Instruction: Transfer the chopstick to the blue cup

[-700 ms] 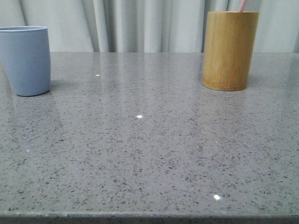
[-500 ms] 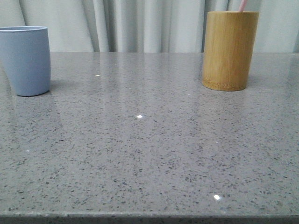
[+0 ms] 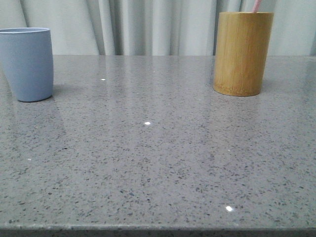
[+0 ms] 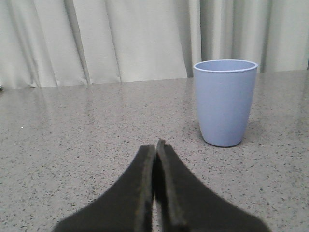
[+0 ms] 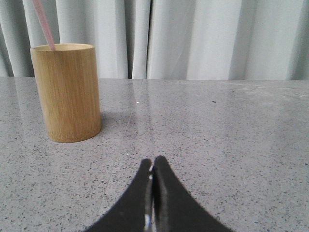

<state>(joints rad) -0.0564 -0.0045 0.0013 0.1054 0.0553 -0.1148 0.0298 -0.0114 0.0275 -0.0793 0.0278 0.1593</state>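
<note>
The blue cup should move over next to the bamboo holder. So my left gripper should close on the blue cup's rim (image 3: 17,30) (image 4: 216,70).
The blue cup (image 3: 27,64) stands upright at the table's far left; the left wrist view shows the same blue cup (image 4: 224,101), its inside hidden. A pale pink chopstick (image 3: 256,5) pokes from the tan bamboo holder (image 3: 242,53) at the far right, and the right wrist view shows the chopstick (image 5: 43,24) leaning in the bamboo holder (image 5: 67,92). My left gripper (image 4: 155,145) is shut with nothing in it, low over the table and short of the cup. The right gripper (image 5: 153,163) is shut on nothing, short of the holder. Neither gripper appears in the front view.
The grey speckled tabletop (image 3: 158,148) runs between the two vessels. Pale curtains (image 3: 148,24) hang behind the table's far edge. The table's near edge lies along the bottom of the front view.
</note>
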